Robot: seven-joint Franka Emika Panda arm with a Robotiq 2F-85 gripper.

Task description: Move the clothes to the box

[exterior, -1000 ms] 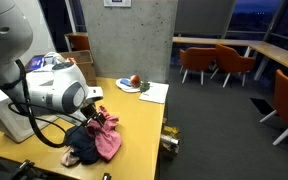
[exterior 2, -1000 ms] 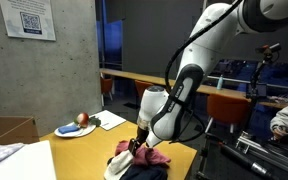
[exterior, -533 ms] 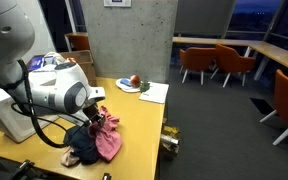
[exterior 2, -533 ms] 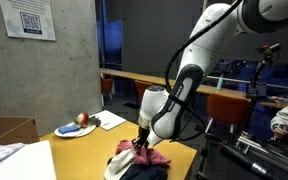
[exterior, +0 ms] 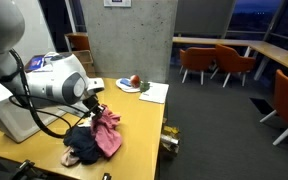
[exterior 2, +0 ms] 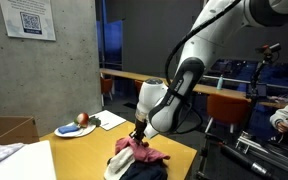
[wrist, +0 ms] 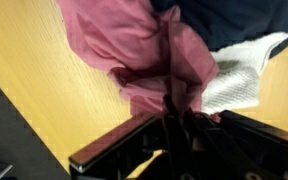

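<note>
Next, my gripper releases the pink garment over the end of the white boxy unit (exterior: pixel 47 84), next to the brown box.
A heap of clothes lies on the yellow table (exterior: pixel 134 120): a pink garment (exterior: pixel 107 135), a dark navy one (exterior: pixel 82 146) and a white one (wrist: pixel 239 70). My gripper (exterior: pixel 96 108) stands over the heap and is shut on a fold of the pink garment (wrist: pixel 134 45), pulling it up into a peak. In an exterior view the gripper (exterior 2: pixel 136 134) holds that peak of pink cloth (exterior 2: pixel 144 152) a little above the pile. The wrist view shows the gripper (wrist: pixel 174 108) with pink fabric pinched between its fingers. A brown box (exterior 2: pixel 9 128) sits at the table's far left.
A white boxy unit (exterior: pixel 6 115) stands behind the arm. A plate with an apple (exterior: pixel 132 83) and a sheet of paper (exterior: pixel 154 92) lie further along the table. The table edge runs close to the clothes; orange chairs (exterior: pixel 219 62) stand beyond.
The gripper has shut on the pink garment and risen slightly, drawing the cloth upward. The rest of the pile stays put.
</note>
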